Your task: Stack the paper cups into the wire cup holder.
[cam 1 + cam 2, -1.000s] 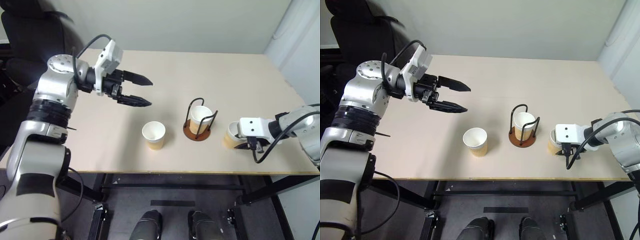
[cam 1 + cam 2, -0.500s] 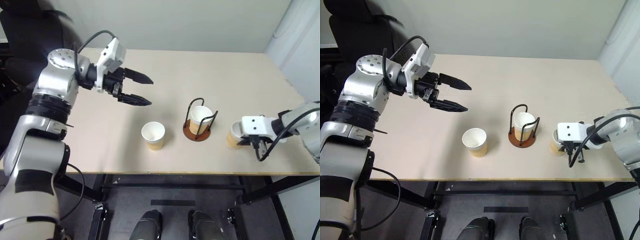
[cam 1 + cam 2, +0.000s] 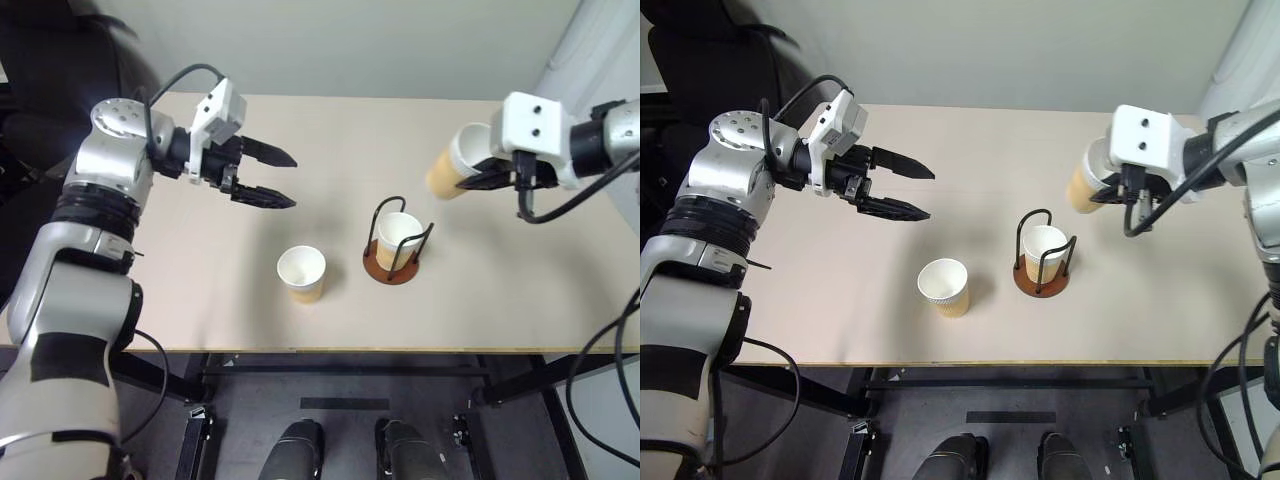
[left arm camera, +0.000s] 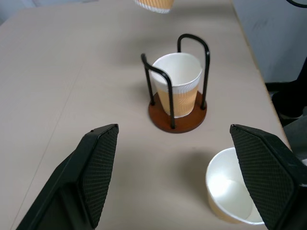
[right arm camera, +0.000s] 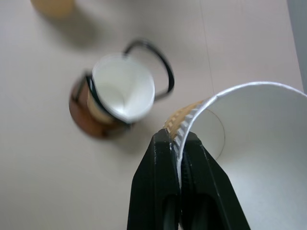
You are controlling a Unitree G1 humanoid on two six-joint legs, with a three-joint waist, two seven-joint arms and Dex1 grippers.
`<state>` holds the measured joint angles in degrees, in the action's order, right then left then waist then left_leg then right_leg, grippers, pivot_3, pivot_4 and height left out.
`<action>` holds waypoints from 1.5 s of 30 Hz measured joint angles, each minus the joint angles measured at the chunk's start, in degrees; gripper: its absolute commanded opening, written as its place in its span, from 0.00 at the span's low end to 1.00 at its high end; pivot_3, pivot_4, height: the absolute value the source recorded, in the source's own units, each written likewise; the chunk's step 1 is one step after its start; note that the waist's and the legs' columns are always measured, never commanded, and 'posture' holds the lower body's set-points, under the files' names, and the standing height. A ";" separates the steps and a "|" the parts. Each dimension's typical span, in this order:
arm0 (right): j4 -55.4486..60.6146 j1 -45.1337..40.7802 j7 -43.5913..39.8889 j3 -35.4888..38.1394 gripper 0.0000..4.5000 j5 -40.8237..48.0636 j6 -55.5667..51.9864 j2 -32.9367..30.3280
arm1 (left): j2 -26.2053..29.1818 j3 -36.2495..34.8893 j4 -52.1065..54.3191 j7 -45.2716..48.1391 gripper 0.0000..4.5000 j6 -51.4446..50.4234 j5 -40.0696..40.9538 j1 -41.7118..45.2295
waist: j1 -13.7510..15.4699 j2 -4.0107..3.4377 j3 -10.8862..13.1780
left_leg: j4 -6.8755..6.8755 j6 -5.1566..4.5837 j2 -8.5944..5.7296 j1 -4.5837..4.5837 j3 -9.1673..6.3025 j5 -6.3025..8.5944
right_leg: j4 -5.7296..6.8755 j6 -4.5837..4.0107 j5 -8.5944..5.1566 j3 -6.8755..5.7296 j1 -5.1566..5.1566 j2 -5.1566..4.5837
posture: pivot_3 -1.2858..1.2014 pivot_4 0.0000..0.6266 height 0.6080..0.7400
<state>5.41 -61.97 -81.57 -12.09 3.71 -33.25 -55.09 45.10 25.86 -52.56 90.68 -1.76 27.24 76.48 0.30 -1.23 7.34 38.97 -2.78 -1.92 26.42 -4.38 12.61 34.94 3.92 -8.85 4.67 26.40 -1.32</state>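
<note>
The paper cup in my right gripper, now high above the table, will be let go inside the paper cup seated in the wire cup holder [image 3: 403, 234] [image 5: 122, 89].
The wire cup holder [image 3: 393, 262] stands mid-table with one paper cup [image 3: 400, 238] seated in it. A second paper cup [image 3: 302, 273] stands upright on the table left of the holder. High above the table's right part, my right gripper [image 3: 487, 172] is shut on the rim of a third paper cup [image 3: 452, 162], which hangs tilted, up and to the right of the holder. The right wrist view shows the fingers [image 5: 165, 191] pinching the cup wall [image 5: 249, 143]. My left gripper [image 3: 278, 177] hovers open over the table's left part, holding nothing.
The beige table [image 3: 200, 290] has its front edge close below the free cup. A dark office chair [image 3: 700, 50] stands behind the table's left corner. A pale wall panel [image 3: 600, 60] rises at the right.
My right gripper has lifted the cup from the table's right side, rising and swinging left to above and right of the holder. The left gripper has stayed in place.
</note>
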 measured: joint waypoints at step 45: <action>-11.77 -2.90 -9.53 -11.72 0.01 -7.70 20.02 7.71 | 1.71 0.17 -1.41 0.02 0.89 1.73 -0.10 0.11 | -0.30 0.02 -0.01 | 0.08 0.63 0.06 0.19 -0.07 -0.32 | 0.13 -0.29 -0.10 -0.15 0.19 0.09 | 0.52 0.24 1.00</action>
<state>-6.36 -64.87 -91.10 -23.81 -3.99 -13.23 -47.38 46.81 26.03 -53.97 90.71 -0.03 27.14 76.59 0.01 -1.21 7.32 39.05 -2.15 -1.86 26.62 -4.45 12.30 35.06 3.63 -8.95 4.52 26.59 -1.23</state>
